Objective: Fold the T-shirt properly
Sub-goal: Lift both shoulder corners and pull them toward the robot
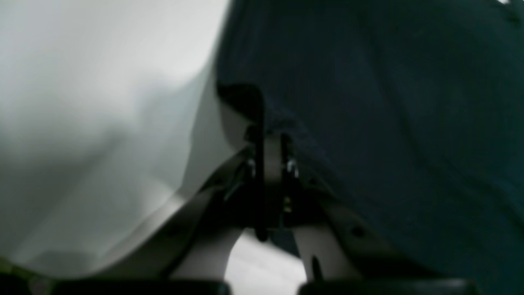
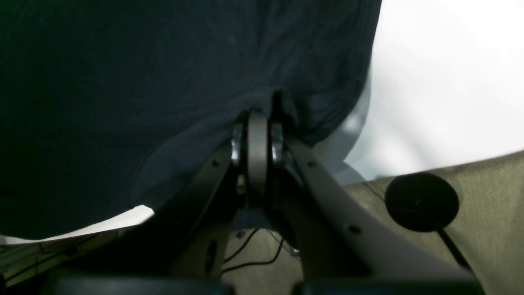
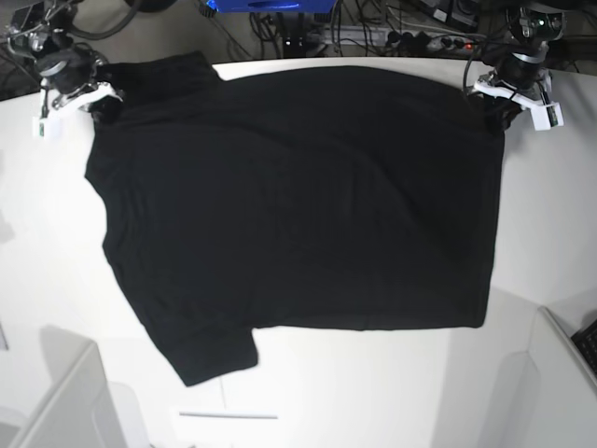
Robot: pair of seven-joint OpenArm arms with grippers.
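Next, I will release the black T-shirt's bunched corner with my right gripper above the shirt's side edge [image 3: 112, 207], well short of the sleeve that points away from me.
The black T-shirt [image 3: 298, 205] is held up by its far corners, its near part on the white table [image 3: 373, 392], plain black side up, with no print showing. One sleeve points toward the front left. My left gripper [image 3: 499, 107] is at the shirt's far right corner. In the left wrist view it [image 1: 270, 135] is shut on the shirt's edge [image 1: 389, 123]. My right gripper [image 3: 101, 105] is at the far left corner. In the right wrist view it [image 2: 258, 119] is shut on a bunched bit of the shirt [image 2: 143, 82].
Cables and power strips [image 3: 410, 37] lie beyond the table's far edge. White panels stand at the front left [image 3: 65, 401] and front right [image 3: 560, 373]. A black round disc [image 2: 421, 200] and wires lie on the olive floor below the table edge.
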